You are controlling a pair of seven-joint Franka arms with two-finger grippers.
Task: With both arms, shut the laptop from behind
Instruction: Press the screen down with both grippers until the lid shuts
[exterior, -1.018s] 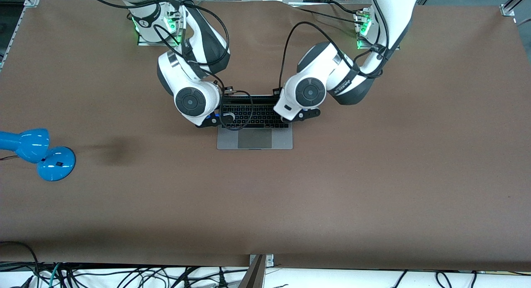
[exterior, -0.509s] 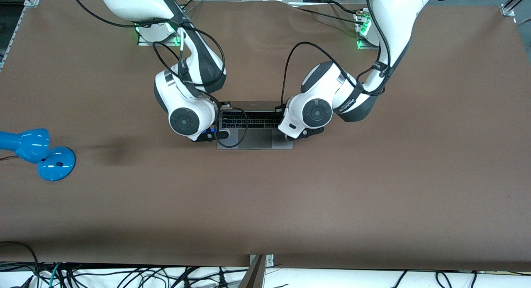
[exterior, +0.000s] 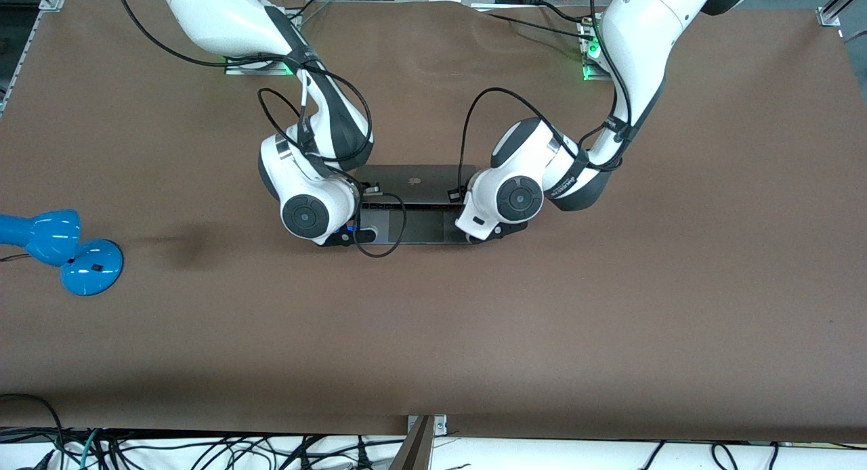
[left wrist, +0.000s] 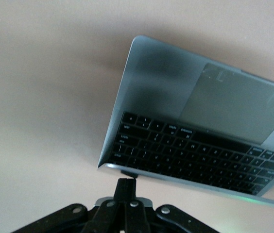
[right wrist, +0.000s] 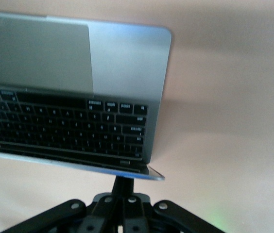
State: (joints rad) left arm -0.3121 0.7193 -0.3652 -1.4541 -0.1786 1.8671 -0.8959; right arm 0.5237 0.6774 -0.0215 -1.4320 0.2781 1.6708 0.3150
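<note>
I will let go of the lid with my left gripper when it is flat on the laptop's base (exterior: 415,204) (left wrist: 216,139), over the keyboard and trackpad.
The space-grey laptop (exterior: 414,180) lies mid-table, its lid tilted low over the base, the dark logo facing up and only the trackpad strip (exterior: 414,230) uncovered. Both arms reach over it from the hinge side, their wrists at its two ends: the left arm (exterior: 518,199) and the right arm (exterior: 306,216). In the left wrist view my left gripper (left wrist: 127,182) is shut, fingertips against the lid's silver edge, keyboard (left wrist: 190,151) past it. In the right wrist view my right gripper (right wrist: 124,180) is shut too, touching the lid's edge near its corner (right wrist: 152,173).
A blue lamp (exterior: 62,248) stands near the right arm's end of the table. Loose black cables (exterior: 203,450) hang along the table edge nearest the front camera. Brown tabletop (exterior: 609,307) surrounds the laptop.
Both grippers have moved toward the front camera, pushing the lid down. The keyboard, open to view a second ago, is now covered and the lid's logo shows.
</note>
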